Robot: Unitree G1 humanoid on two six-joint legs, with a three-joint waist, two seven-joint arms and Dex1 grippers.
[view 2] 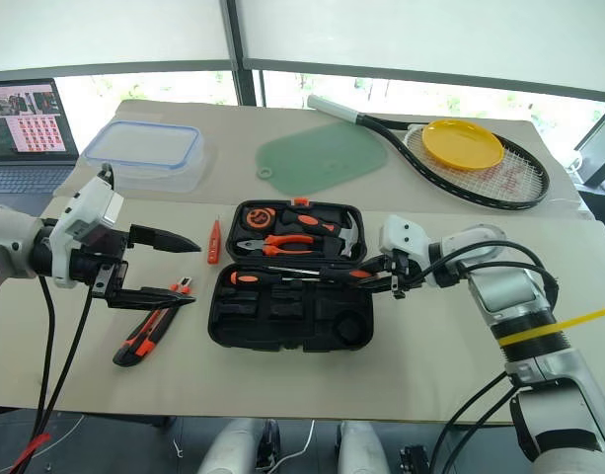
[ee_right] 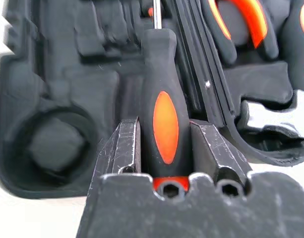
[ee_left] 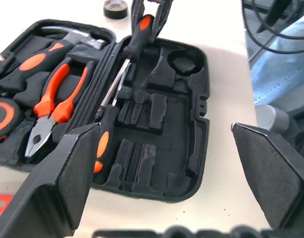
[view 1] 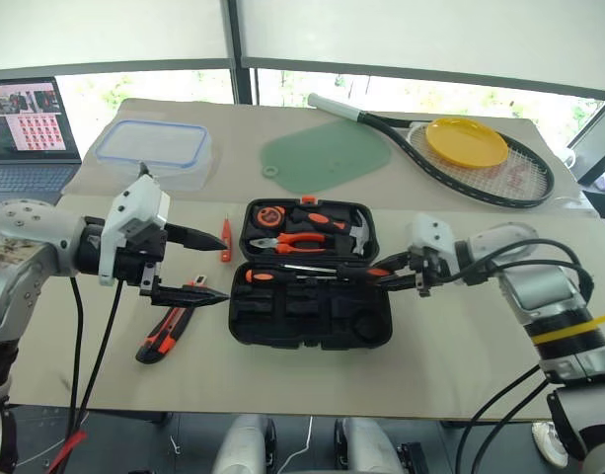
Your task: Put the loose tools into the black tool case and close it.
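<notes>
Next, my right gripper releases the screwdriver in the black tool case's near half point(view 1: 324, 287) point(ee_right: 129, 47), next to the second screwdriver.
The black tool case point(view 1: 366, 326) lies open at the table's middle, with pliers, a hammer and a tape measure in its far half. My right gripper point(view 1: 399, 277) is shut on the black-and-orange handle of a screwdriver point(ee_right: 164, 124), holding it over the case's right end near the hinge, shaft pointing left. A second screwdriver point(ee_left: 104, 144) lies along the hinge at the left end. My left gripper point(view 1: 226, 269) hangs open just left of the case, holding nothing. The utility knife point(view 1: 169, 331) lies on the table below it, and the orange tester pen point(view 1: 225, 240) lies beside its upper finger.
At the back stand a clear blue-rimmed container point(view 1: 154, 153), a green mat point(view 1: 327, 158), and a tennis racket point(view 1: 499, 183) with a yellow plate point(view 1: 467, 141) on it. A laptop point(view 1: 26, 128) sits at the far left. The table's front edge runs just below the case.
</notes>
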